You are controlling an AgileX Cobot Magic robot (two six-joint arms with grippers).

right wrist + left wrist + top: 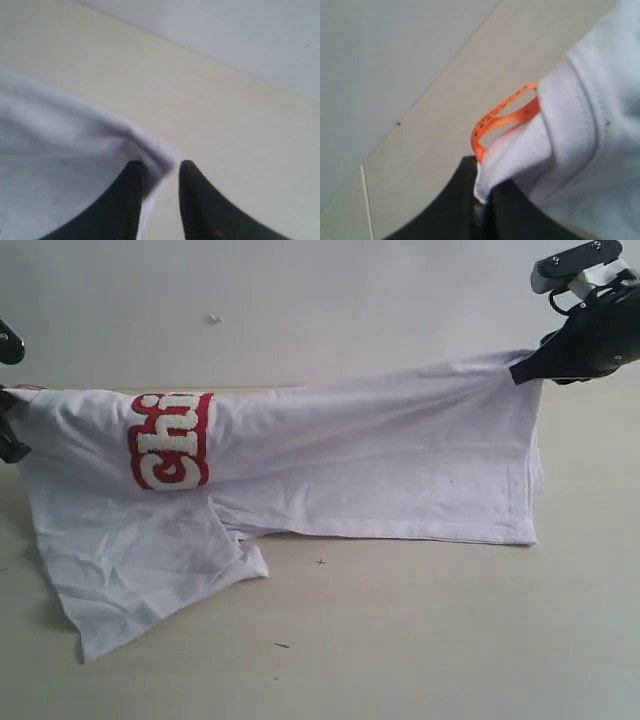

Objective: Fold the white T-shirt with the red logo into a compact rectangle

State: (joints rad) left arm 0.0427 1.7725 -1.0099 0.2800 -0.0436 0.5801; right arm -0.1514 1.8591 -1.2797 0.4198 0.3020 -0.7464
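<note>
The shirt's sleeve sticks out past its lower edge, bunched up at the underarm, so next I lower the collar with my left gripper, then take and pull the sleeve's corner (254, 566).
The white T-shirt (380, 460) hangs stretched between my two grippers, its lower edge and one sleeve resting on the table. Part of the red logo (170, 440) shows near the shirt's left end, turned sideways. My left gripper (481, 192) is shut on a fold of fabric (590, 140) beside the orange tag (502, 117); in the exterior view it (8, 398) is at the far left edge. My right gripper (159, 167) stands at the shirt's top right corner (522, 370). Its jaws are parted, with the hem (155, 160) lying loose against one finger.
The light table (420, 640) runs under and in front of the shirt, with a few small dark specks (320, 562) on it. A pale wall (300, 300) rises behind.
</note>
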